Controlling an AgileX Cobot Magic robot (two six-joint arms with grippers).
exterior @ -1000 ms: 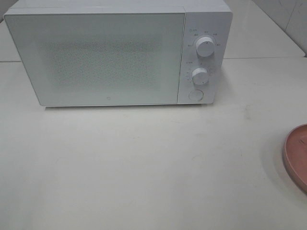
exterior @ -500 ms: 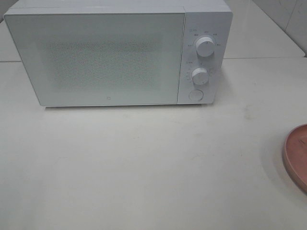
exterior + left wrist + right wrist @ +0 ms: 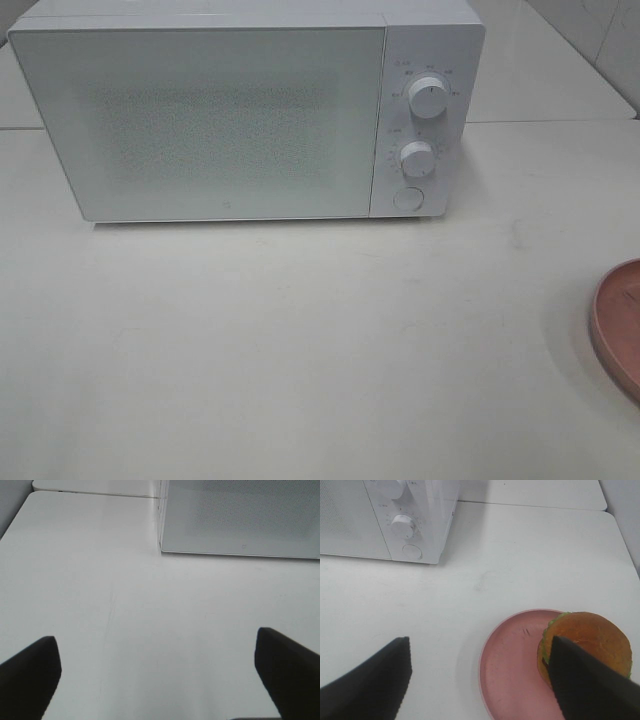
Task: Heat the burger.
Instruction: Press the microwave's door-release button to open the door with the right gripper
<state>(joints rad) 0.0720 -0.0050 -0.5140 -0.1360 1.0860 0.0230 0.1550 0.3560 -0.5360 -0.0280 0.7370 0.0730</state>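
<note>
The microwave door is shut, so next I move my right gripper to the microwave's round button (image 3: 408, 199) (image 3: 412, 551) below the lower knob and close it in front of that button.
The burger (image 3: 587, 642), with a golden-brown bun and a green lettuce edge, sits on the far side of a round pink plate (image 3: 512, 670); it shows only in the right wrist view. The plate's edge (image 3: 618, 325) shows at the right border of the high view. My right gripper (image 3: 480, 680) is open above the table, one finger partly covering the burger. My left gripper (image 3: 157, 672) is open and empty over bare table. The white microwave (image 3: 245, 110) stands at the back with its door shut.
The microwave has two white knobs (image 3: 428, 97) and a round button (image 3: 407, 198) on its right panel. It also shows in the left wrist view (image 3: 240, 517) and the right wrist view (image 3: 385, 517). A wall rises at the far right.
</note>
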